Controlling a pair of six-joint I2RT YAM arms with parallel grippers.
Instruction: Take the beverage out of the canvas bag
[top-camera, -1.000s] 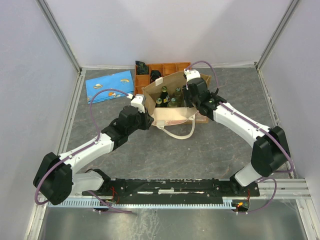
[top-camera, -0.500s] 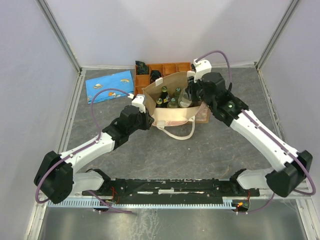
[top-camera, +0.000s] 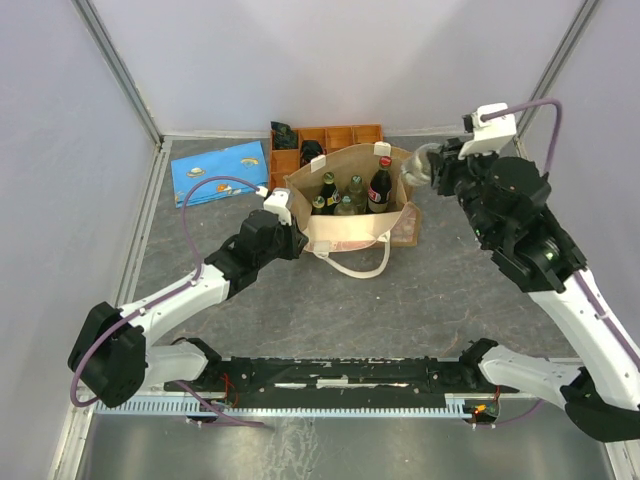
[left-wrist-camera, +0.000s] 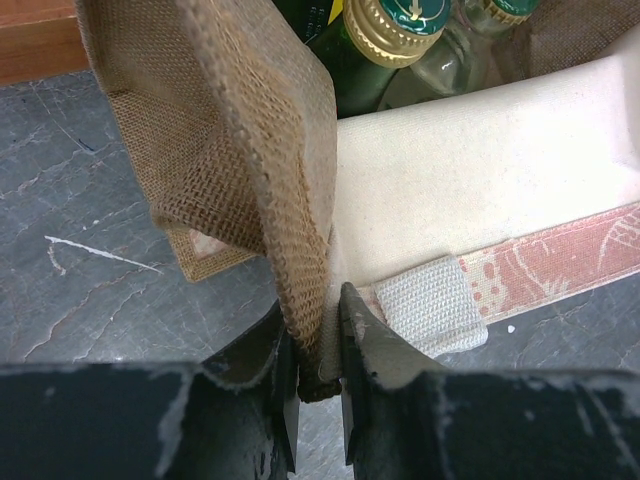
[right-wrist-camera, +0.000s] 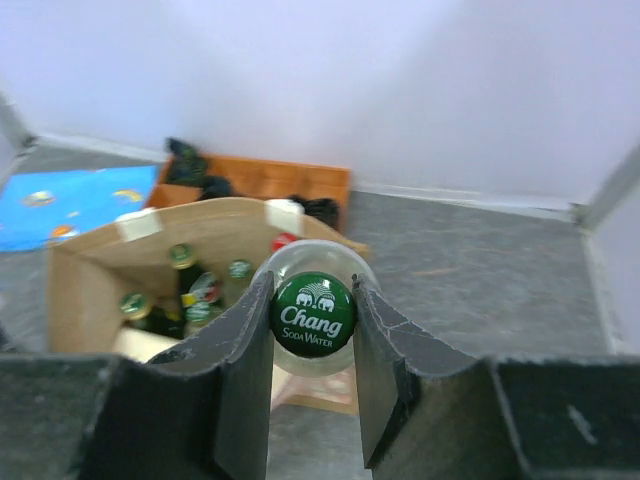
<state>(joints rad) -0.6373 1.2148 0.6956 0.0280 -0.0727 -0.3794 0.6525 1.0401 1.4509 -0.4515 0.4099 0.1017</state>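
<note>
My right gripper is going to set the clear glass soda-water bottle down on the bare grey table (top-camera: 431, 270), beside the near corner of the canvas bag.
The tan canvas bag (top-camera: 345, 225) with cream handles stands mid-table, several bottles (top-camera: 352, 192) still upright inside it. My left gripper (top-camera: 284, 222) is shut on the bag's left rim; the left wrist view shows the woven edge (left-wrist-camera: 300, 280) pinched between the fingers. My right gripper (top-camera: 430, 165) is raised clear of the bag, to its right, shut on a clear glass soda-water bottle (top-camera: 420, 163). In the right wrist view the bottle's green cap (right-wrist-camera: 312, 314) sits between the fingers, with the bag (right-wrist-camera: 100, 270) below and left.
An orange compartment tray (top-camera: 335, 135) with dark items lies behind the bag. A blue printed cloth (top-camera: 218, 170) lies at the back left. Grey walls and metal frame rails enclose the table on three sides.
My right gripper has lifted the clear bottle up out of the bag and carried it to the right. A dark red-capped bottle now shows in the bag. The left gripper has held still.
</note>
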